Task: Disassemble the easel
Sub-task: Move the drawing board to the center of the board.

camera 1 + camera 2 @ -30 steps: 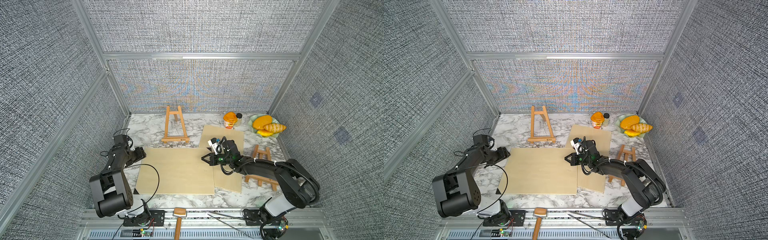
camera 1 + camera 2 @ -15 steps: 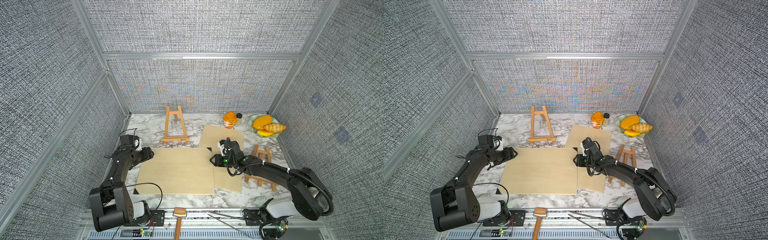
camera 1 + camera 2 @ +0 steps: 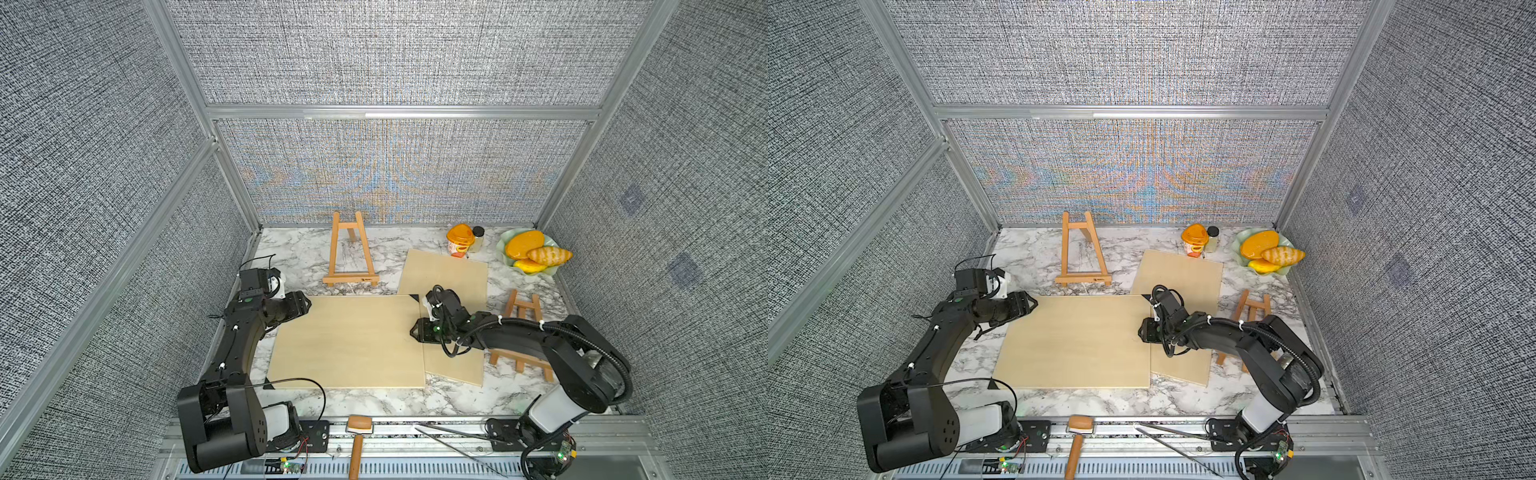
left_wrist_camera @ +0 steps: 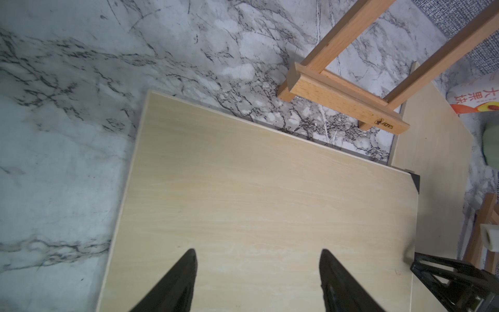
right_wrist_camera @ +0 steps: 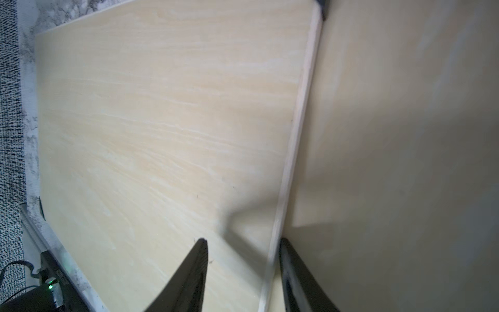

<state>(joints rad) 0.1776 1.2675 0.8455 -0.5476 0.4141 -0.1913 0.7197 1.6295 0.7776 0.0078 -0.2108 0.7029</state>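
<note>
I will next move my left gripper to the tall easel and close it on the middle of its nearer leg (image 3: 333,249), below the easel's top crossbar.
A tall wooden easel (image 3: 350,253) (image 3: 1081,253) stands at the back; its base bar shows in the left wrist view (image 4: 343,100). An easel (image 3: 524,309) of about the same size stands at the right, partly behind my right arm. A large pale board (image 3: 349,340) (image 3: 1075,340) lies flat, overlapping another board (image 3: 449,274) of about the same size. My left gripper (image 3: 305,305) (image 4: 258,254) hangs open over the large board's far-left corner, holding nothing. My right gripper (image 3: 415,330) (image 5: 243,243) is open, one finger over the large board (image 5: 162,121) and one beyond its right edge.
An orange cup (image 3: 460,240), a small jar (image 3: 478,237) and a green plate of fruit and bread (image 3: 552,270) sit at the back right. A hammer (image 3: 357,440) and long metal tweezers (image 3: 453,436) lie on the front rail. Padded walls close in three sides.
My right gripper went from shut to open and settled at the large board's right edge. My left arm moved to the right, carrying its open gripper to the board's far-left corner.
</note>
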